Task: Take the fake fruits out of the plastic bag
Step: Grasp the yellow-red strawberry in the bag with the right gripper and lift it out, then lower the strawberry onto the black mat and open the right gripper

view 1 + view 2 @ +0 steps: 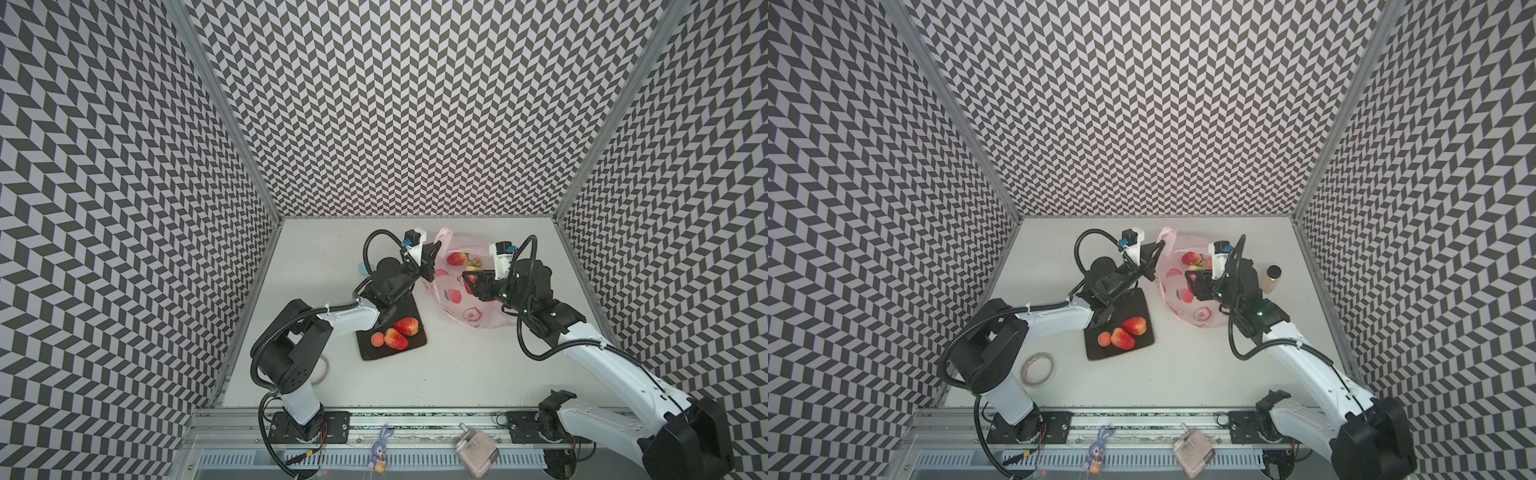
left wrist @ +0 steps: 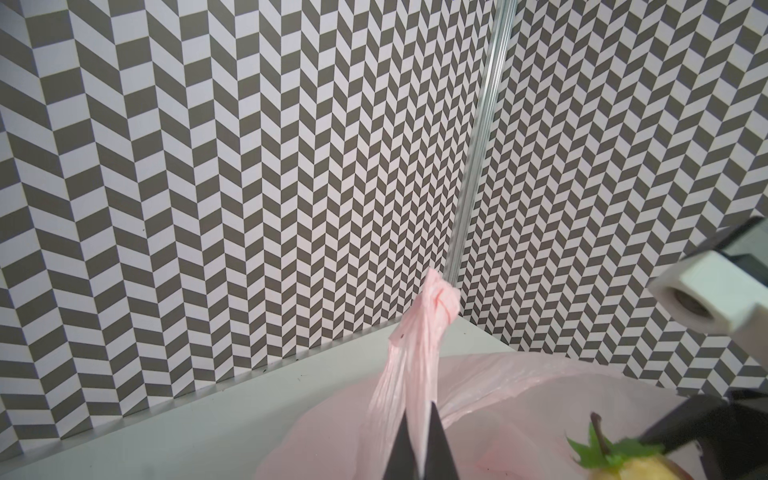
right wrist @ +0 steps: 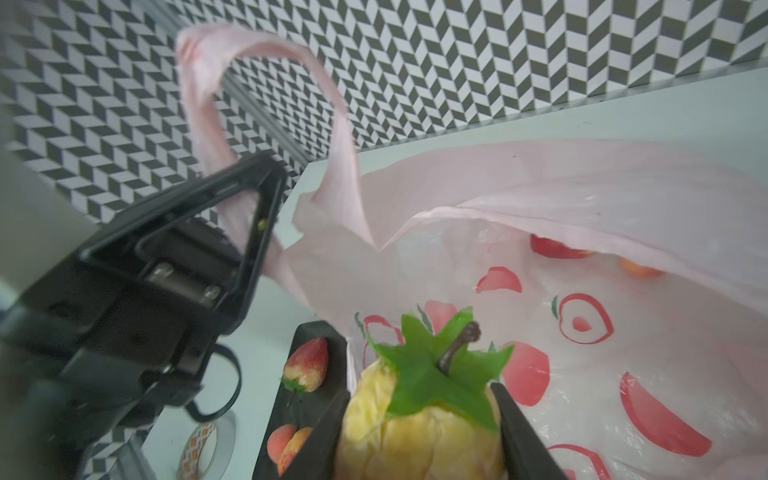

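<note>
Next, I release the strawberry from my right gripper on the dark plate's back part [image 1: 395, 304], near the corner closest to the bag.
The pale-pink plastic bag [image 1: 478, 309] [image 1: 1200, 318] lies at the back of the table, mouth open. My left gripper [image 1: 436, 248] [image 2: 419, 415] is shut on its raised loop handle [image 2: 419, 353], holding that side up. Over the bag's open mouth my right gripper [image 1: 471, 283] [image 3: 419, 415] is shut on a strawberry [image 3: 415, 440] with a yellowish shoulder and green cap. Inside the bag lie another strawberry [image 1: 456, 258] and a small orange-peach ball [image 1: 476, 262]. Two strawberries [image 1: 406, 326] [image 1: 395, 338] and a peach ball [image 1: 377, 339] rest on the square dark plate [image 1: 374, 355].
A light-blue blob [image 1: 363, 268] peeks out behind the left arm. A small bottle [image 1: 1271, 277] stands right of the right arm, and a tape roll [image 1: 1038, 368] lies near the left arm's base. Patterned walls enclose three sides. A toy bunny [image 1: 380, 451] and a pink box [image 1: 477, 451] sit on the front rail.
</note>
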Robot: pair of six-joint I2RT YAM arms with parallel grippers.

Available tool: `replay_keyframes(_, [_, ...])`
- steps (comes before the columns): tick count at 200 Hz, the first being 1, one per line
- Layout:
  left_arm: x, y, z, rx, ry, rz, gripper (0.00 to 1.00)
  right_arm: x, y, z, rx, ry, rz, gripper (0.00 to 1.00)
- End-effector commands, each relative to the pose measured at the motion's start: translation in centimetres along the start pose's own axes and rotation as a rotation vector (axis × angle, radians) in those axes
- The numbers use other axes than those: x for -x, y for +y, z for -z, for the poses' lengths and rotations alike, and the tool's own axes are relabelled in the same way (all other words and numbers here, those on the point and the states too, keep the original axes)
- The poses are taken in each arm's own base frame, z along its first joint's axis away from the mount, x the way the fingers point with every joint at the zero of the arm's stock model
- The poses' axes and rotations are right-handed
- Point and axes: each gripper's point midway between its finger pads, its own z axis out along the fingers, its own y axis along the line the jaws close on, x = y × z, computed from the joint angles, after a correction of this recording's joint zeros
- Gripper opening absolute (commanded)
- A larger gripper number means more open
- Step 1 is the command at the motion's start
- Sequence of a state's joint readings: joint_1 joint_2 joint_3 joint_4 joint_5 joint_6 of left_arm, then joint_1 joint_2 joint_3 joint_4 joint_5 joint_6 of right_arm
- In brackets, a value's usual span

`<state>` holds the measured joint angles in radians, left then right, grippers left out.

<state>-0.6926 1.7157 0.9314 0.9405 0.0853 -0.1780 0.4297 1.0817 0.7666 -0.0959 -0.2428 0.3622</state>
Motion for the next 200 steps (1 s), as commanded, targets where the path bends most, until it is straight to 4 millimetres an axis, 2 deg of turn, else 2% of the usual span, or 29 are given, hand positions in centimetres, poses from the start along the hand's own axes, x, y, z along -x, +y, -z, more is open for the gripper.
replay_keyframes(1, [1.0,0.1,-0.4,-0.025,-0.016,0.024,0.00,2.0,4.2,0.7,0.182,-0.050,0.120,0.38])
replay_keyframes(22, [0.8,0.6,-0.2,-0.018,0.006,0.028,0.00,2.0,5.8,0.3,0.221,-0.033,0.180,0.38])
replay_keyframes(40, [0.6,1.4,0.0,-0.007,0.030,0.031,0.00,1.0,7.5,-0.2,0.265,-0.001,0.234,0.38])
replay_keyframes(53, [0.2,2.1,0.1,-0.007,0.054,0.036,0.00,-0.3,9.1,-0.7,0.303,0.029,0.285,0.38])
replay_keyframes(80, [-0.7,2.2,-0.9,-0.077,0.151,0.014,0.00,-3.1,12.6,-2.2,0.361,0.072,0.405,0.38])
replay_keyframes(112, [-0.5,2.8,-1.5,-0.107,0.181,-0.011,0.00,-6.6,15.0,-5.4,0.362,0.118,0.497,0.38])
replay_keyframes(126, [-0.5,3.5,-1.7,-0.114,0.194,-0.008,0.00,-7.4,15.0,-7.3,0.326,0.111,0.495,0.38])
replay_keyframes(135, [-0.5,4.0,-1.8,-0.114,0.199,-0.006,0.00,-7.3,14.8,-8.5,0.290,0.098,0.466,0.38])
replay_keyframes(158, [-0.3,5.6,-2.2,-0.095,0.208,-0.005,0.00,-7.9,13.6,-11.8,0.190,0.138,0.361,0.38])
replay_keyframes(178, [-0.1,6.5,-2.5,-0.083,0.206,-0.006,0.00,-8.6,12.8,-13.4,0.156,0.136,0.278,0.38])
replay_keyframes(200, [-0.4,7.3,-2.7,-0.072,0.209,0.000,0.00,-10.4,11.2,-15.5,0.095,0.175,0.241,0.38])
